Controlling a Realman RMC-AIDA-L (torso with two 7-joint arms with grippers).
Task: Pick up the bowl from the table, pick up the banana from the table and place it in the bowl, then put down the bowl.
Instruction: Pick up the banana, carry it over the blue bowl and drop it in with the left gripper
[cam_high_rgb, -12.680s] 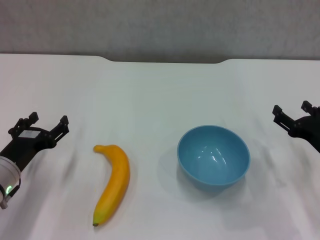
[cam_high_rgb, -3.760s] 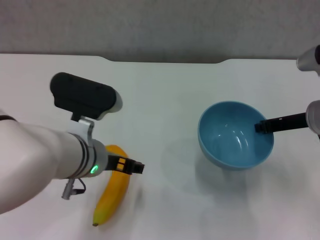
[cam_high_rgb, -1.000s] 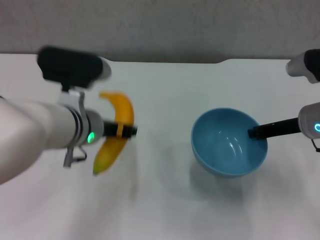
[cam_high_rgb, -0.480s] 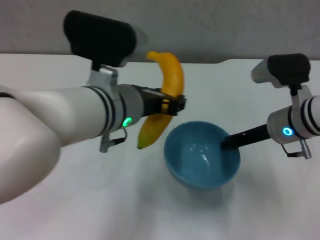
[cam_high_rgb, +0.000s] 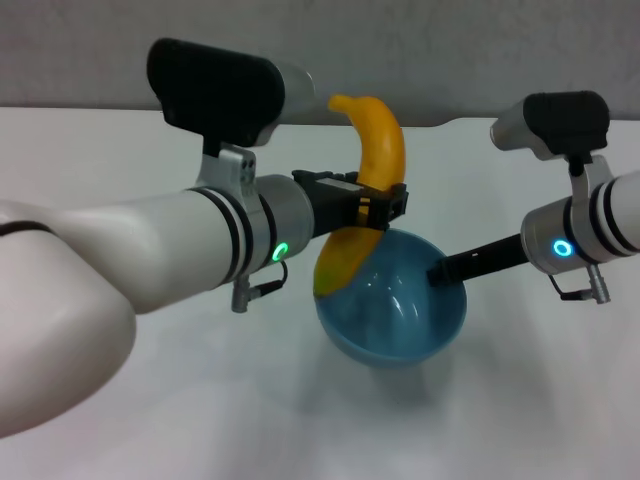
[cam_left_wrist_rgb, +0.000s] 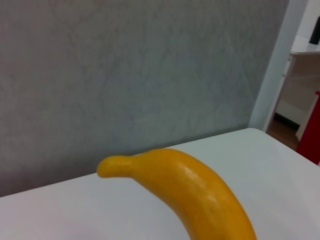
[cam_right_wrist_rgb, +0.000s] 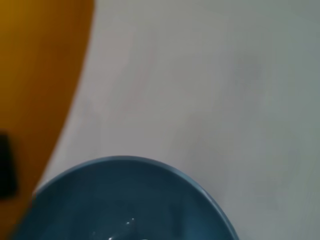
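Observation:
My left gripper needs to release the yellow banana with its lower end resting against the light-blue bowl's near inner side (cam_high_rgb: 361, 318).
In the head view the light-blue bowl (cam_high_rgb: 395, 310) hangs above the white table (cam_high_rgb: 120, 420), held at its right rim by my right gripper (cam_high_rgb: 440, 272), which is shut on it. My left gripper (cam_high_rgb: 385, 205) is shut on the yellow banana (cam_high_rgb: 372, 150) around its middle. The banana stands nearly upright, its lower end dipping over the bowl's left rim and its stem pointing up. The left wrist view shows the banana (cam_left_wrist_rgb: 190, 190) before a grey wall. In the right wrist view the bowl (cam_right_wrist_rgb: 130, 200) fills the bottom, with the banana (cam_right_wrist_rgb: 35, 75) at one side.
A grey wall (cam_high_rgb: 450, 50) rises behind the table's far edge, which has a shallow notch (cam_high_rgb: 440, 122). My left forearm (cam_high_rgb: 150, 260) crosses the left half of the head view. The bowl's shadow lies on the table beneath it.
My left gripper has carried the banana right and up, its lower end now over the bowl's rim. The right gripper has shifted the bowl a little left and farther away.

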